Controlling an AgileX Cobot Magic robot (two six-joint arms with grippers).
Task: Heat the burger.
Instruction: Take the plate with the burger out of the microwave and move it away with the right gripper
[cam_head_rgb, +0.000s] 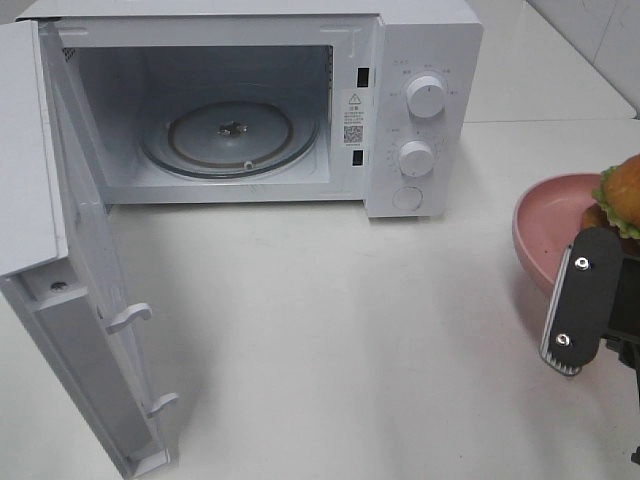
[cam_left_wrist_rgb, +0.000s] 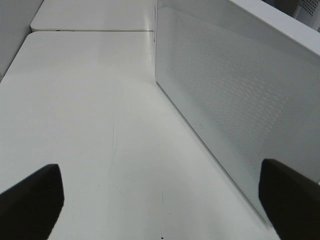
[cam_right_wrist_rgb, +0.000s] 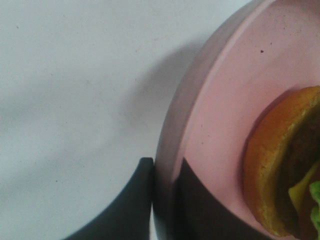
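Note:
I will use my right gripper to release the pink plate on the bare tabletop out (cam_head_rgb: 630, 322) beyond the side of the microwave that has the knobs. The plate is now still held above the table, so I need to lower it first.
The burger (cam_head_rgb: 625, 195), with a golden-brown bun and green lettuce, sits on a round pink plate (cam_head_rgb: 550, 215) at the right edge of the table. My right gripper (cam_head_rgb: 583, 262) is at the plate's near rim. In the right wrist view its two dark fingers (cam_right_wrist_rgb: 135, 200) straddle the rim of the plate (cam_right_wrist_rgb: 225, 100), shut on it, with the burger (cam_right_wrist_rgb: 280, 165) close beside them. My left gripper (cam_left_wrist_rgb: 160, 205) is open and empty above the bare table, next to the microwave's open door (cam_left_wrist_rgb: 240, 100). It does not show in the high view.
The white microwave (cam_head_rgb: 425, 60) stands at the back of the table. Its door (cam_head_rgb: 60, 280) is swung wide open to the left, and the glass turntable (cam_head_rgb: 230, 135) inside is bare. Bare white tabletop (cam_head_rgb: 330, 330) lies between the microwave and the plate.

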